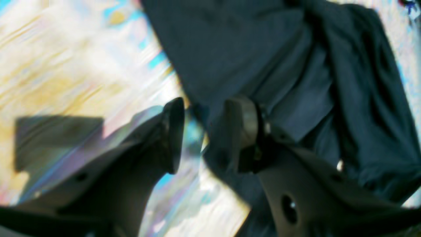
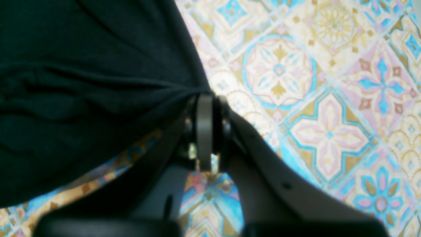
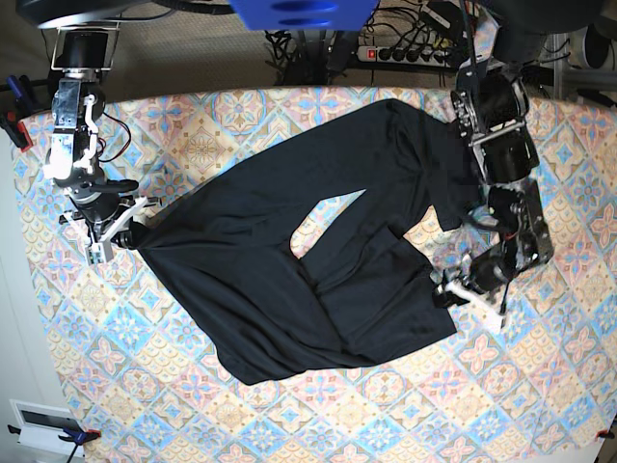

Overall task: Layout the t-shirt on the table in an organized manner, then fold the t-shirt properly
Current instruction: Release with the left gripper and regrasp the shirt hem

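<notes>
The fingers of my left gripper should next move inward and close on the t-shirt's front corner (image 3: 432, 318) (image 1: 216, 140), at the end of the t-shirt away from my right gripper.
The black t-shirt (image 3: 251, 270) lies spread and creased across the middle of the patterned table (image 3: 386, 415), with a gap of tablecloth showing between its folds. At the shirt's left corner, my right gripper (image 3: 125, 231) is shut on the fabric. In the right wrist view the right gripper (image 2: 205, 98) pinches the t-shirt (image 2: 82, 82) edge, which pulls into taut pleats above the table (image 2: 329, 131). My left gripper (image 3: 453, 289) is at the shirt's right lower edge. The blurred left wrist view shows the left gripper (image 1: 209, 131) open, with the t-shirt (image 1: 230, 49) edge running between its fingers.
A power strip with cables (image 3: 405, 48) lies beyond the table's far edge. A blue object (image 3: 299, 12) hangs at the top centre. A white box (image 3: 43, 420) sits off the table's near left corner. Bare tablecloth (image 3: 540, 386) shows along the front and right.
</notes>
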Controlling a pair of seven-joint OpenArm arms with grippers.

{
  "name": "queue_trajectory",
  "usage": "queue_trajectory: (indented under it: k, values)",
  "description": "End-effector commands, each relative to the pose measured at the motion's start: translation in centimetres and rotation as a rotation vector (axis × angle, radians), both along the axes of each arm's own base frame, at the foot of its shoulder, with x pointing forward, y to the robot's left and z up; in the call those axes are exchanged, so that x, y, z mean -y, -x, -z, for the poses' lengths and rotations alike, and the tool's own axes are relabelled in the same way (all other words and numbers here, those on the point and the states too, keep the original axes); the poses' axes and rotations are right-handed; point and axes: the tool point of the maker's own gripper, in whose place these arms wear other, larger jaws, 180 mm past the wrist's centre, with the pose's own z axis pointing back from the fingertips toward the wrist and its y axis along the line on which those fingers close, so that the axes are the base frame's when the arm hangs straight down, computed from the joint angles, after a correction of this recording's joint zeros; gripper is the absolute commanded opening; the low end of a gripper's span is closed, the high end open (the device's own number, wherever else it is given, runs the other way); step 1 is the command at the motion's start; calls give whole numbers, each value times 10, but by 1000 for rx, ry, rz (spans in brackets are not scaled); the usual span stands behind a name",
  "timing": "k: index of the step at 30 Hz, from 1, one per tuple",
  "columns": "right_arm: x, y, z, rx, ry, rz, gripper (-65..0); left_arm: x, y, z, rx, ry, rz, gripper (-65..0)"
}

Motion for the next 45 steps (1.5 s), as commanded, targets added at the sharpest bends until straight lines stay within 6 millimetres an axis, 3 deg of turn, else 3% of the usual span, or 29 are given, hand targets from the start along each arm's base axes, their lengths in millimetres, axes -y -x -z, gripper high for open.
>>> queue_trajectory:
  k: [1,7,12,18,21,28,33,45]
  values:
    - [5,-10,-18,56,14,-4,-650,-3,-24,-25,79,19,-25,-416]
    - [4,-10,-19,59,14,-4,-650,27,-45,-5,67,63,-47,-416]
    - [4,-11,-19,61,14,-4,-650,35,-41,14,35,62,-70,-416]
    - [4,-11,-19,61,14,-4,-650,13,-38,19,6,48,-142,-416]
    - [4,-11,-20,62,14,-4,-650,9,-42,11,28,104,-176,-416]
    - [4,-11,-19,61,12,-5,-650,-31,-41,-6,49,194,-259,-416]
    - [4,-11,-19,61,12,-5,-650,-30,-38,0,31,152,-239,-416]
    - [3,-10,-20,63,12,-9,-650,59,-36,22,-31,151,-97,-420]
